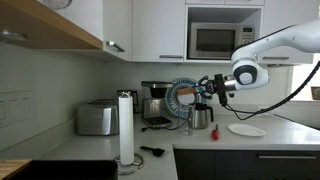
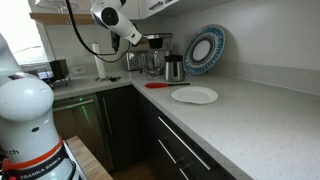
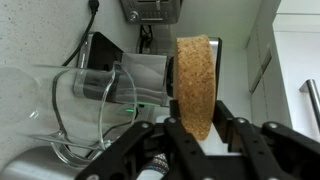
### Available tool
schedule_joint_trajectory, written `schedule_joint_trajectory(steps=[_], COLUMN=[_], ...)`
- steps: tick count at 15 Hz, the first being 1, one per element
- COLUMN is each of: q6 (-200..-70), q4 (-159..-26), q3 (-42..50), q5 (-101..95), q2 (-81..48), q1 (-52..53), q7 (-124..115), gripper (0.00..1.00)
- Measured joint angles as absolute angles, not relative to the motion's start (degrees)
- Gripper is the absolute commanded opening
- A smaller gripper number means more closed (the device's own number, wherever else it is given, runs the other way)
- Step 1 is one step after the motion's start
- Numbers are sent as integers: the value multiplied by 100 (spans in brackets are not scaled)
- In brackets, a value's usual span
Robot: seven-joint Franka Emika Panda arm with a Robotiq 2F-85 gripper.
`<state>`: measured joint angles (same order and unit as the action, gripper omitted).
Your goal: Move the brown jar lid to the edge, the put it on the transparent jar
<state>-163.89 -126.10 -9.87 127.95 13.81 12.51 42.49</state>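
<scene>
My gripper should release the brown jar lid on top of the transparent jar's opening (image 1: 188,104) (image 3: 118,106), which is beside the steel kettle.
In the wrist view the brown jar lid (image 3: 194,85), a cork disc, stands on edge between the black fingers (image 3: 228,118) of my gripper (image 3: 197,115), which is shut on it. The transparent jar (image 3: 60,105) fills the left of that view, beside the lid and apart from it. In both exterior views my gripper (image 1: 210,88) (image 2: 135,38) hangs in the air above the back of the counter, near the steel kettle (image 1: 202,117) (image 2: 174,68). The counter's front edge (image 1: 250,151) (image 2: 170,115) lies well below it.
A white plate (image 1: 246,130) (image 2: 194,95) lies on the pale counter. A blue patterned plate (image 1: 183,95) (image 2: 205,48) leans on the wall. A paper towel roll (image 1: 126,125), a toaster (image 1: 97,118) and a coffee machine (image 1: 155,103) stand nearby. A red utensil (image 2: 160,85) lies by the plate.
</scene>
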Motion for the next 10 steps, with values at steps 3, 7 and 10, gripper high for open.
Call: schedule_joint_trajectory(steps=[3, 7, 10], q6=[-16389, -16389, -16389], q4=[-12611, -12610, -12601], q3=[-965, -900, -877], q5=[12796, 12796, 12796], q2=[1315, 1154, 1006], q1=[1216, 1154, 1106], q7=[4252, 4274, 4290], gripper=[12, 12, 12])
